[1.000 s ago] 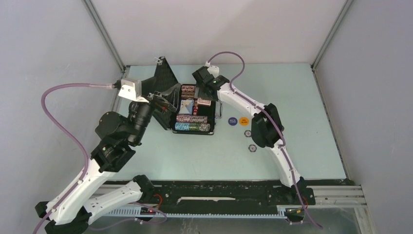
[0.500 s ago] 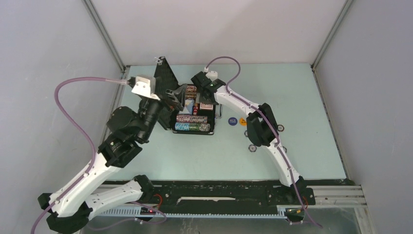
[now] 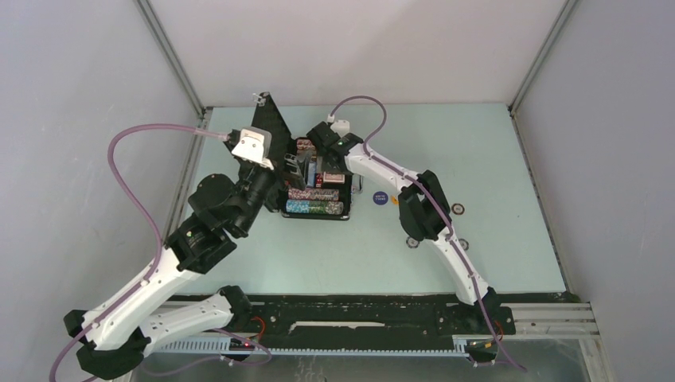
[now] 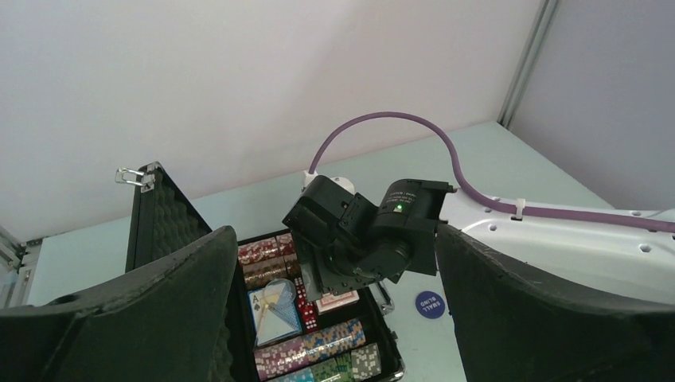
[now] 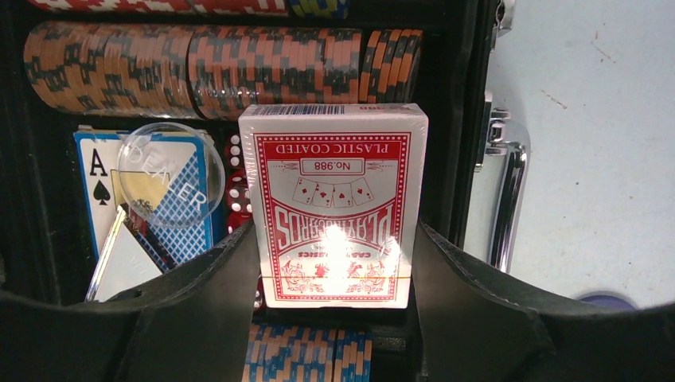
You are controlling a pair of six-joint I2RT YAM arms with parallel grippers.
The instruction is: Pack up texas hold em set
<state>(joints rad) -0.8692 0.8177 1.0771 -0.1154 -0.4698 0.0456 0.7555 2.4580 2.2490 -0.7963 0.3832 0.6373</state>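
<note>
The robot's right gripper should set the red-backed card deck, which is held over the case now, down in the black case's slot [image 3: 335, 176] [image 5: 338, 220] between the red dice and silver handle.
The black case [image 3: 349, 213] lies open with its lid [image 3: 267, 127] standing up at the back left. Rows of multicoloured chips [image 3: 314, 207] fill it, and show orange in the right wrist view [image 5: 199, 68]. My right gripper [image 5: 334, 290] is shut on the red-backed card deck [image 5: 334, 207], held over the case's right slot beside the silver handle [image 5: 501, 199]. My left gripper [image 4: 330, 267] is wide open and empty above the case's left side. The blue button [image 3: 380, 198] lies on the table right of the case. The orange button is hidden behind my right arm.
Three small dark chips [image 3: 458, 209] [image 3: 412, 241] [image 3: 462, 244] lie on the table around my right arm. Inside the case are a blue-backed deck with a clear dealer disc [image 5: 167, 187] and red dice [image 5: 233, 191]. Enclosure walls ring the table.
My left arm has swung forward and right, so its open gripper is now over the case. My right gripper shifted slightly left with the red deck, and its arm now covers the orange button.
</note>
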